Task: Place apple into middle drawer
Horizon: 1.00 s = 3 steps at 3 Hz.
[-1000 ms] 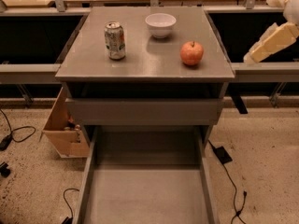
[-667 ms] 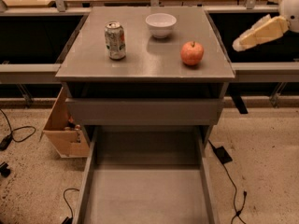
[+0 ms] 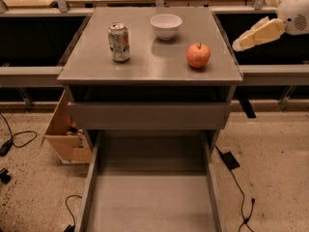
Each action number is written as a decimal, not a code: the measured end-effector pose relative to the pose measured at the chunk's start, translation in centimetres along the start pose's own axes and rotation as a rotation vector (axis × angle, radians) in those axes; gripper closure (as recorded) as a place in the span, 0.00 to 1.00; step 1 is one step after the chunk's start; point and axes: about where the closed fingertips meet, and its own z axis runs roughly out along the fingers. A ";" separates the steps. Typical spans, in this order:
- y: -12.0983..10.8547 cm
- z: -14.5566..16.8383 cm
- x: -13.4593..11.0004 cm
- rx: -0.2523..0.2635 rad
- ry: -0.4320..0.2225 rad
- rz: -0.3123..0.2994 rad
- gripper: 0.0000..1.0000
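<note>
Next, I go to the cabinet top with my gripper and close it on the lower half of the red apple (image 3: 200, 60), near the white bowl.
The red apple (image 3: 198, 55) sits on the right side of the grey cabinet top (image 3: 145, 66), near its right edge. The middle drawer (image 3: 149, 202) is pulled out wide below, its flat grey floor bare. My gripper (image 3: 240, 43), cream coloured on a white arm, hangs in the air at the upper right. It is just beyond the cabinet's right edge, to the right of the apple and apart from it. It holds nothing that I can see.
A white bowl (image 3: 166, 25) and a soda can (image 3: 119, 42) stand on the cabinet top, behind and to the left of the apple. A cardboard box (image 3: 65, 129) sits on the floor at the left. Cables lie on the floor on both sides.
My gripper has moved left and slightly up, closer to the cabinet's right edge and the apple. The apple, bowl, can and drawer have not moved.
</note>
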 end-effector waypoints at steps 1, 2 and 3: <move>-2.3 4.8 2.9 0.001 -0.002 0.091 0.00; -3.5 9.3 6.9 -0.008 0.016 0.168 0.00; -3.6 12.5 9.2 -0.042 0.021 0.212 0.00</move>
